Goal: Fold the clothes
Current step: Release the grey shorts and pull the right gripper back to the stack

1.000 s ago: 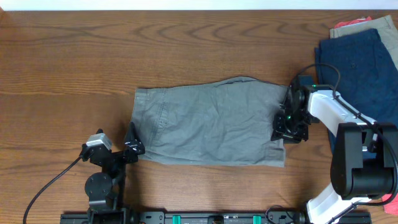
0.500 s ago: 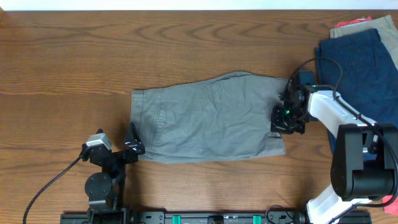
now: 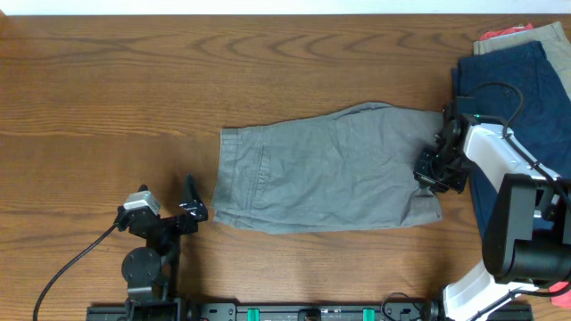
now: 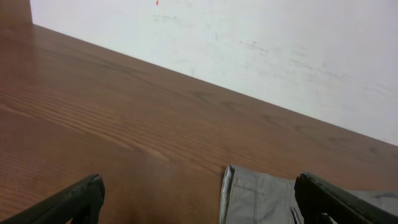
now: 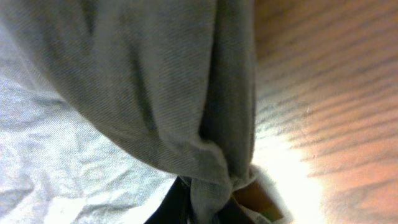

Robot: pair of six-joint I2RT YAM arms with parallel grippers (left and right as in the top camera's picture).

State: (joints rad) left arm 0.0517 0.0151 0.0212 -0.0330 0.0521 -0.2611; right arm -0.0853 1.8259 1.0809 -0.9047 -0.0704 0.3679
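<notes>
Next, my left gripper grips the grey shorts at the middle of the waistband (image 3: 224, 174), halfway between the two waistband corners.
The grey shorts (image 3: 326, 169) lie flat across the middle of the table, waistband to the left. My right gripper (image 3: 434, 172) is shut on their right edge; the right wrist view shows bunched grey cloth (image 5: 161, 99) pinched between the fingers. My left gripper (image 3: 189, 203) is open and empty, low near the table's front left, with the shorts' waistband corner (image 4: 249, 196) just beyond its fingers. Navy blue shorts (image 3: 513, 98) lie at the far right over a tan pair (image 3: 504, 37) and a red-orange one (image 3: 522, 29).
The wooden table (image 3: 134, 80) stretches left and back. A white wall (image 4: 249, 37) stands behind the far edge. The arm bases and cables sit along the front edge.
My right gripper has dragged the grey shorts to the right, toward the stacked shorts. The waistband has slid away from my left gripper, which has not moved.
</notes>
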